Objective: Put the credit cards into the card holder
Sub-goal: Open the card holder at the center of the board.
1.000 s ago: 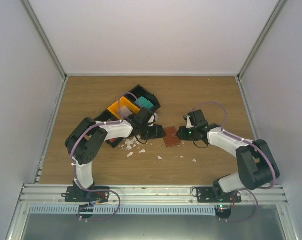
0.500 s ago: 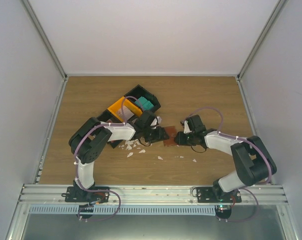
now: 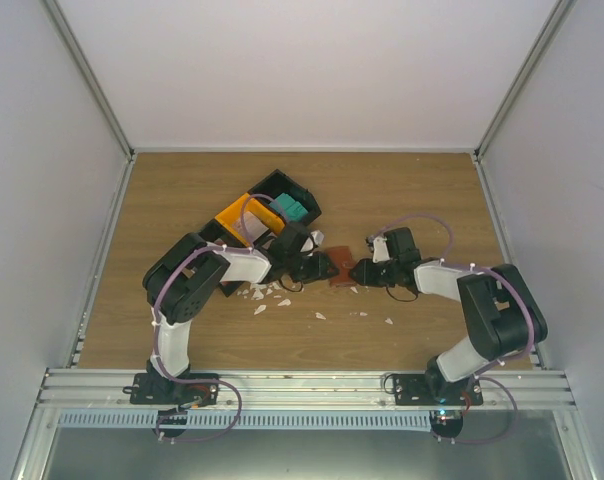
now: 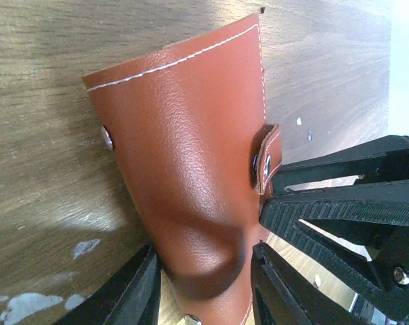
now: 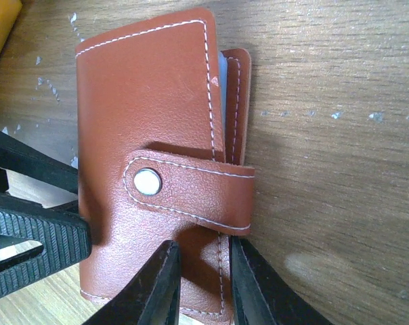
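My right gripper is pinching the card holder's edge below the snapped strap, so it should open, grab the strap itself [image 5: 198, 192] and pull it off its snap.
The card holder [image 3: 339, 270], a reddish-brown wallet, lies closed with its strap snapped between my two grippers. My left gripper [image 3: 317, 266] is shut across its folded end and bows the leather, as the left wrist view shows [image 4: 204, 261]. My right gripper [image 3: 359, 272] has its fingers close together on the wallet's open edge just below the strap [image 5: 204, 254]. A sliver of light blue lining [image 5: 221, 81] shows at that edge. Teal credit cards [image 3: 290, 208] sit in the tray. No card is in either gripper.
The black-and-orange compartment tray [image 3: 234, 216] stands just behind my left arm. Small white scraps [image 3: 267, 293] lie on the wood in front of the wallet, with more to the left. Grey walls close in the table on three sides.
My left gripper has moved right onto the wallet's left end. My right gripper has drawn in to the wallet's right edge. The wallet has shifted slightly.
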